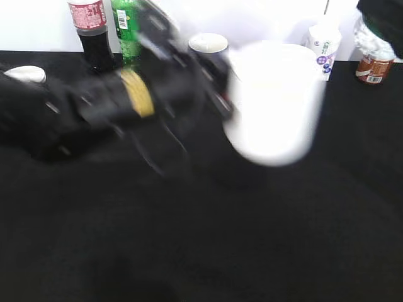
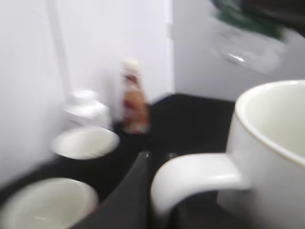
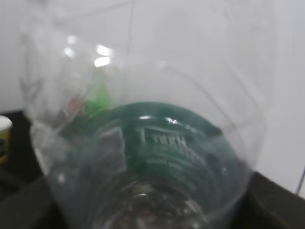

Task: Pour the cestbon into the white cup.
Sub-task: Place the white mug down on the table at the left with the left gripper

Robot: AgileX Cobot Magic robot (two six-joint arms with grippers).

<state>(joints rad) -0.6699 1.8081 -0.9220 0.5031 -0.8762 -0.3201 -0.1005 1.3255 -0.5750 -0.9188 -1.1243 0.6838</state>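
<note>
My left gripper is going to release the white cup on the black table (image 1: 153, 128) in front of the green soda bottle.
The white cup (image 1: 274, 100) is a large white mug, blurred and raised above the black table. My left gripper (image 1: 220, 88) is shut on its loop handle from the left. In the left wrist view a dark finger (image 2: 138, 191) lies against the handle of the white cup (image 2: 271, 143). The cestbon (image 1: 370, 34), a clear bottle with a dark green label, is held high at the top right by my right gripper (image 1: 383, 14). It fills the right wrist view (image 3: 167, 143) and the dark jaws show on both sides of it at the bottom. It also shows blurred above the cup in the left wrist view (image 2: 248, 33).
Along the back wall stand a cola bottle (image 1: 91, 31), a bright green soda bottle (image 1: 126, 25), a grey mug (image 1: 209, 44), a white drink bottle (image 1: 324, 47) and a brown drink bottle (image 1: 376, 66). A white-rimmed cup (image 1: 25, 74) sits at the far left.
</note>
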